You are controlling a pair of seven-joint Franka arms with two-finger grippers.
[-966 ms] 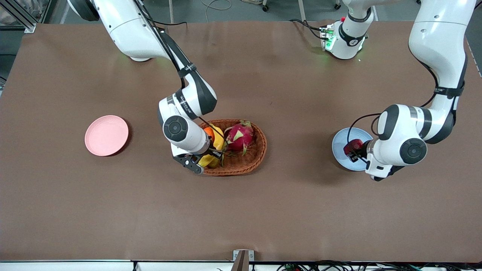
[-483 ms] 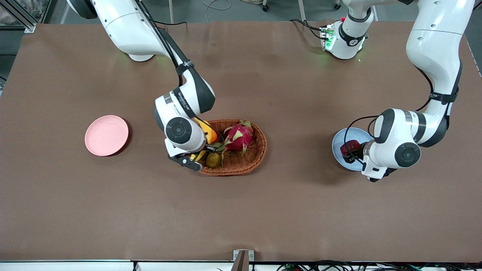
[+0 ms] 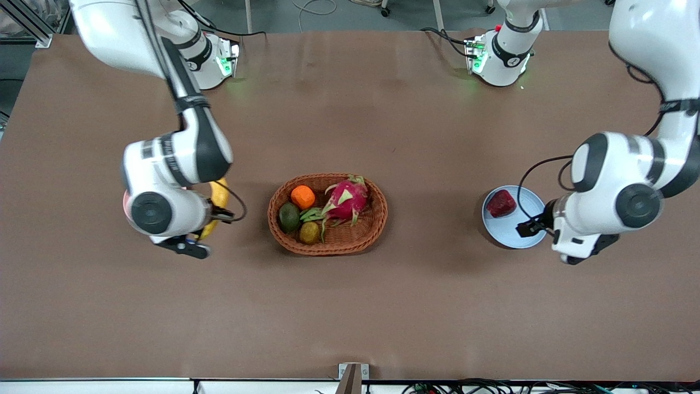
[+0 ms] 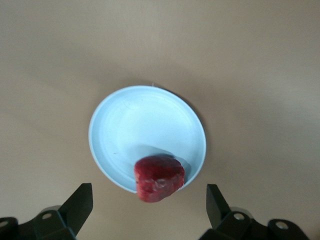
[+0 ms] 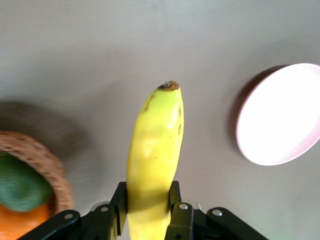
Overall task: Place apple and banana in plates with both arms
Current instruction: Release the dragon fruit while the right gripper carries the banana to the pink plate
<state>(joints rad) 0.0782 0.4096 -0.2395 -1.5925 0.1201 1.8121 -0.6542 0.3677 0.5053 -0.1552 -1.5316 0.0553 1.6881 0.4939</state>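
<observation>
My right gripper is to set the yellow banana, now held in the air over the table, down across the middle of the pale pink plate [image 3: 158,195] [image 5: 278,115].
The yellow banana [image 3: 219,195] [image 5: 155,145] is held in my right gripper [image 3: 211,220] [image 5: 147,200], which is shut on it in the air over the table between the wicker basket and the pale pink plate [image 5: 280,120]. In the front view my right wrist hides nearly all of the pink plate [image 3: 125,203]. The dark red apple [image 3: 501,203] [image 4: 159,178] lies on the light blue plate [image 3: 514,231] [image 4: 140,125], close to its rim. My left gripper [image 3: 535,223] [image 4: 148,192] is open and empty above that plate's edge, clear of the apple.
The brown wicker basket [image 3: 328,249] [image 5: 37,150] stands mid-table with an orange [image 3: 302,196], a pink dragon fruit [image 3: 346,199], a green avocado [image 3: 289,216] and a small brown fruit [image 3: 309,232] in it.
My right gripper lifted the banana out of the basket and carried it toward the pink plate. My left gripper let go of the apple on the blue plate and drew away from it.
</observation>
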